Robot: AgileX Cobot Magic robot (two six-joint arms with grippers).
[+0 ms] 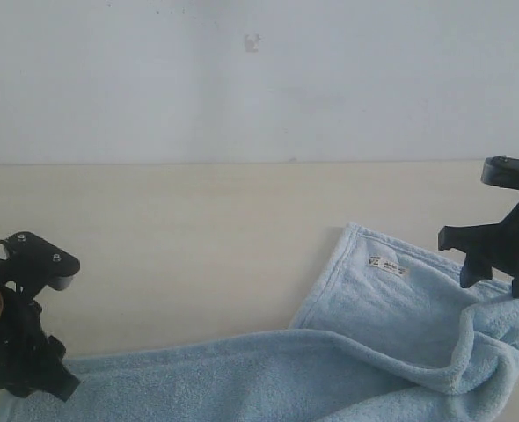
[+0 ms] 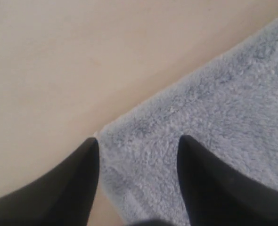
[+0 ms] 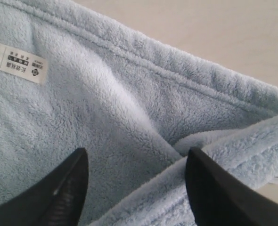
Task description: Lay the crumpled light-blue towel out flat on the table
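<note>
The towel's corner is lying flat and loose between the left gripper's fingers, so the robot should open that gripper wider and pinch the towel just inside (image 2: 129,153) that corner before it pulls.
The light-blue towel (image 1: 374,343) lies on the cream table (image 1: 198,246) at the lower right. One part is laid out with a white label (image 1: 387,265) near its far corner. A long strip runs left along the near edge, and a thick fold bulges at the right. My left gripper (image 1: 53,374) hangs over the strip's left end, open. In the left wrist view the towel's corner (image 2: 129,141) lies between the spread fingers of the left gripper (image 2: 139,141). My right gripper (image 1: 495,280) is open above the fold at the right. The right wrist view shows this gripper (image 3: 136,150) straddling a fold edge (image 3: 167,174), with the label (image 3: 16,63) off to one side.
A pale wall (image 1: 242,79) rises behind the table's far edge. Bare tabletop (image 2: 59,61) spreads beyond the towel's left corner and across the middle and back. The towel runs out of the exterior view at the bottom and right.
</note>
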